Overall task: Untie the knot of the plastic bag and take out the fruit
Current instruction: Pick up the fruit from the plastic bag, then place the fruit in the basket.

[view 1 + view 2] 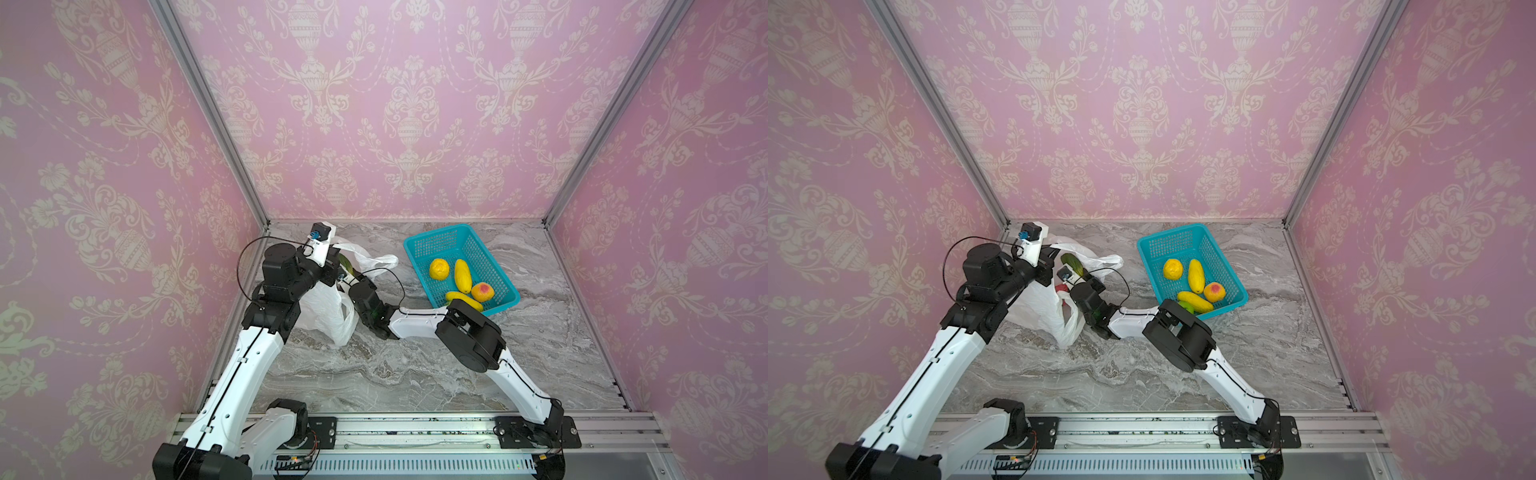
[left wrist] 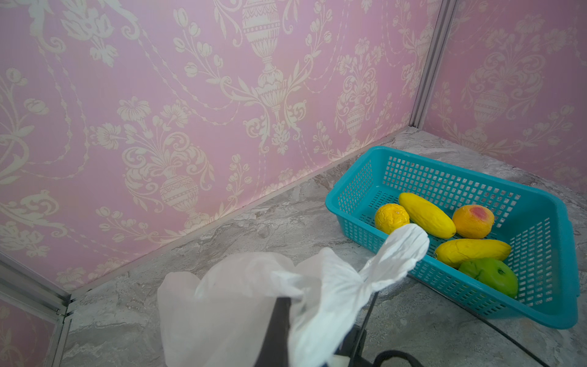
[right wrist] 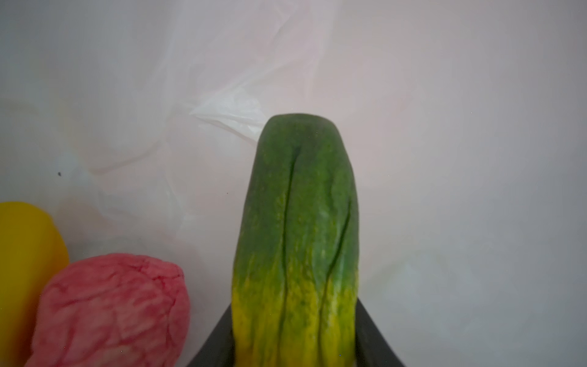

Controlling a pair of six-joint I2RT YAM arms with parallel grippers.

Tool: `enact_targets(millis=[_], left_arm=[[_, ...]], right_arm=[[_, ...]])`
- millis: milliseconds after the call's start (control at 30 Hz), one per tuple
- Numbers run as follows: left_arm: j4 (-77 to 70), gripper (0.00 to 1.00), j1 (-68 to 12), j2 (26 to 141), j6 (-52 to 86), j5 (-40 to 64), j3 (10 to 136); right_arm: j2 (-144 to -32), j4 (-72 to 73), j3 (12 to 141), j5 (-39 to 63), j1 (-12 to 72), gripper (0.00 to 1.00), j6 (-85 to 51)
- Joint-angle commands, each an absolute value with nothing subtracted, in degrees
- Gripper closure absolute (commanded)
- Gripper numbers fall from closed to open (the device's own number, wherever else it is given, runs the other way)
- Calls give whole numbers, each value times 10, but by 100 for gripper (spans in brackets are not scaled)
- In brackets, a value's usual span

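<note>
The robot's right gripper needs to lay the long green-yellow fruit across the yellow fruits (image 1: 469, 285) next to the peach-coloured fruit in the teal basket.
The white plastic bag (image 1: 328, 309) (image 1: 1042, 309) stands open at the back left of the table. My left gripper (image 1: 332, 268) (image 2: 295, 306) is shut on its upper rim and holds it up. My right gripper (image 1: 1080, 274) (image 3: 295, 336) reaches into the mouth, shut on a long green-yellow fruit (image 3: 298, 222) (image 1: 1070, 262). Beside it inside the bag lie a pink-red fruit (image 3: 111, 311) and a yellow fruit (image 3: 25, 254). The knot is out of view; a loose twisted handle strip (image 2: 400, 251) points toward the basket.
A teal perforated basket (image 1: 419, 257) (image 2: 332, 203) sits at the back right with several fruits in it, among them a yellow round one (image 1: 439, 269), a peach-coloured one (image 1: 483, 291) and a green one (image 2: 489, 275). My right forearm lies across the table in front of it. Pink walls close three sides.
</note>
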State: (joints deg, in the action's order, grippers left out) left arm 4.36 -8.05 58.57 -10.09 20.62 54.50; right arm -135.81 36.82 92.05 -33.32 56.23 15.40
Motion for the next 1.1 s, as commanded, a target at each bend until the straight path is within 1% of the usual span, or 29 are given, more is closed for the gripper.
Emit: enact_targets(millis=[0, 133, 333, 500, 633, 700, 800, 900, 1067], left_arm=[[47, 100, -76, 584, -96, 212, 561], [46, 100, -75, 583, -96, 211, 561], [51, 100, -75, 586, -103, 203, 560], [52, 100, -75, 585, -104, 202, 559], [52, 100, -76, 584, -102, 202, 560], [52, 100, -75, 584, -101, 204, 560], [52, 100, -76, 585, -101, 205, 560], [53, 100, -75, 586, -101, 204, 560], [53, 100, -75, 587, -101, 205, 560]], right_arm=[[-1264, 379, 870, -359, 571, 86, 137], [-1161, 312, 797, -320, 580, 87, 73], [-1025, 260, 712, -282, 613, 90, 33], [-915, 239, 621, -276, 625, 89, -11], [-848, 162, 596, -284, 621, 96, -40], [-810, 132, 575, -291, 615, 97, -56], [-751, 115, 530, -301, 584, 96, -89], [-695, 105, 477, -305, 530, 94, -129], [-626, 57, 426, -260, 426, 90, -180]])
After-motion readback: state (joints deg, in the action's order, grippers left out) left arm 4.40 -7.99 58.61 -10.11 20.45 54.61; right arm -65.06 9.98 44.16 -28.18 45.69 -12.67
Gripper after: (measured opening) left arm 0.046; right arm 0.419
